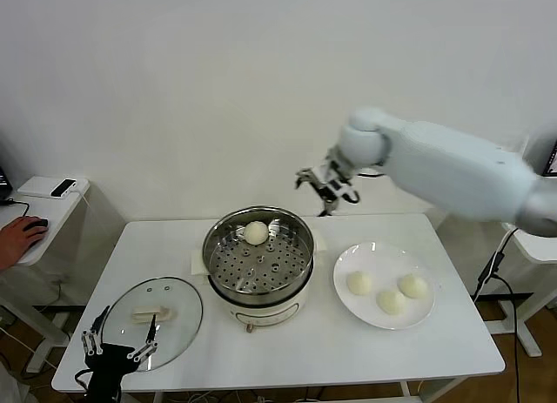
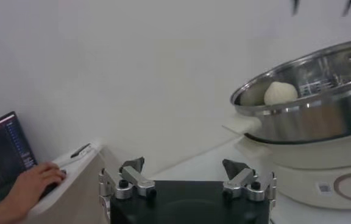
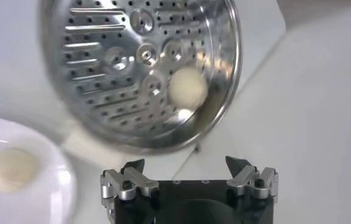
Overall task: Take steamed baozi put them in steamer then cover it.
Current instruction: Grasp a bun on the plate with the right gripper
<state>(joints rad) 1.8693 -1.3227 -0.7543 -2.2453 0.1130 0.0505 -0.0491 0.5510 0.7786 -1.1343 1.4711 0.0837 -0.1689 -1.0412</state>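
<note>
Next, I should move my right gripper to the white plate and close it on the sides of the baozi (image 1: 359, 283) (image 3: 10, 169) nearest the steel steamer.
The steel steamer (image 1: 258, 257) stands mid-table with one baozi (image 1: 255, 233) on its perforated tray near the far rim. Three more baozi (image 1: 359, 283) (image 1: 391, 302) (image 1: 412, 285) lie on a white plate (image 1: 383, 251) to its right. My right gripper (image 1: 326, 187) hangs open and empty above and behind the steamer; its wrist view looks down on the tray (image 3: 120, 67) and that baozi (image 3: 187, 87). The glass cover (image 1: 178, 294) with its cream handle (image 1: 150, 314) lies flat at the front left. My left gripper (image 1: 122, 335) is open and empty at the cover's near edge.
A small side table at the left carries a phone (image 1: 63, 187) and a person's hand (image 1: 19, 233) on a mouse, with a laptop (image 2: 2, 152) beside it. A white wall runs close behind the table. A cable (image 1: 492, 272) hangs at the right.
</note>
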